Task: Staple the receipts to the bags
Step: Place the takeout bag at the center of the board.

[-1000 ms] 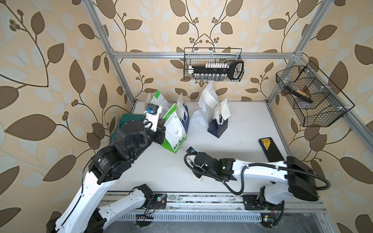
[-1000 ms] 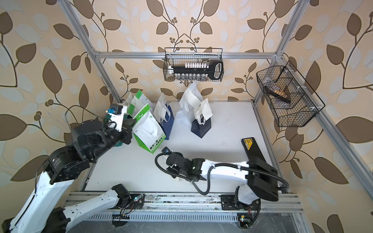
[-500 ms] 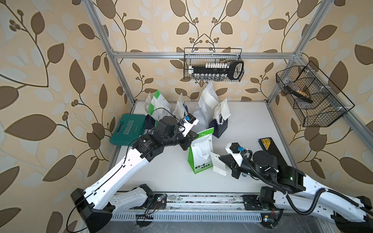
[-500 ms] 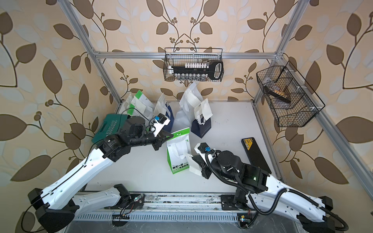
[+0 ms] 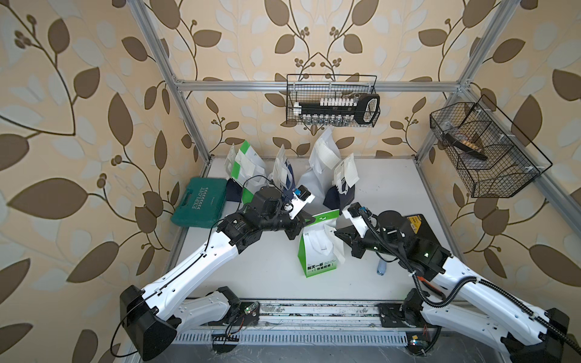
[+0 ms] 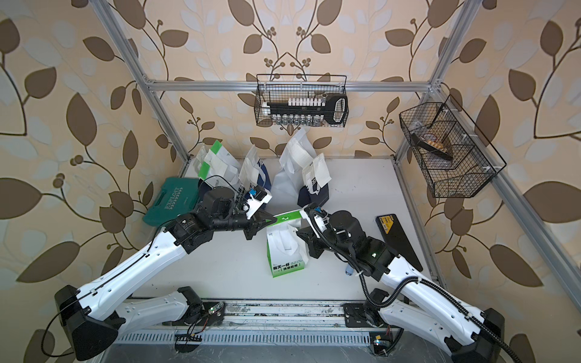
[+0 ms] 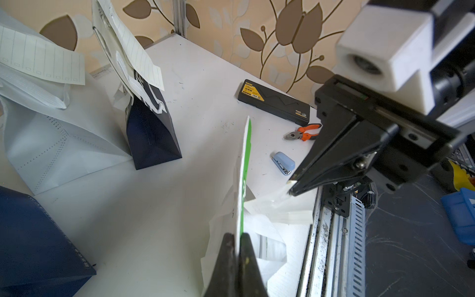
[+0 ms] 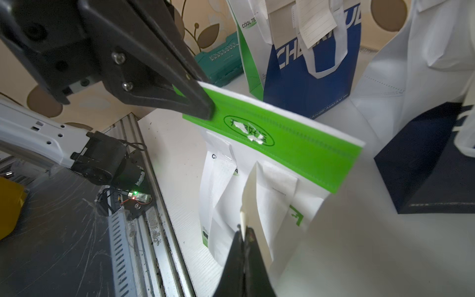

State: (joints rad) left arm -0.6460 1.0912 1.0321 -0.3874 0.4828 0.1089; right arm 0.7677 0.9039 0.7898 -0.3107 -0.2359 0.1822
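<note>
The robot's left gripper pinches only the bag's green top edge [image 5: 322, 217], with the receipt below, so it should open and clamp the raised receipt against that edge before stapling.
A green-and-white bag [image 5: 317, 267] [image 6: 284, 267] stands mid-table. My left gripper [image 5: 311, 219] [image 7: 240, 235] is shut on one end of its green top edge [image 8: 295, 144]. My right gripper [image 5: 334, 232] [image 8: 243, 227] is shut on a cream receipt [image 8: 250, 195], held against the bag's white front just below the green band. The light-blue stapler [image 5: 381, 267] [image 7: 283, 162] lies on the table beside the right arm, with nothing touching it. Several other bags [image 5: 317, 176] stand along the back, and receipts [image 5: 345, 171] hang from their tops.
A teal tool case [image 5: 201, 202] lies at the back left. A black case with a yellow label [image 5: 418, 226] and orange pliers [image 7: 304, 132] lie on the right side. Wire baskets [image 5: 333, 107] [image 5: 484, 151] hang on the back and right walls.
The left gripper carried the green-and-white bag from the back left to the middle of the table. The right gripper has moved in and up against the bag's front with the receipt.
</note>
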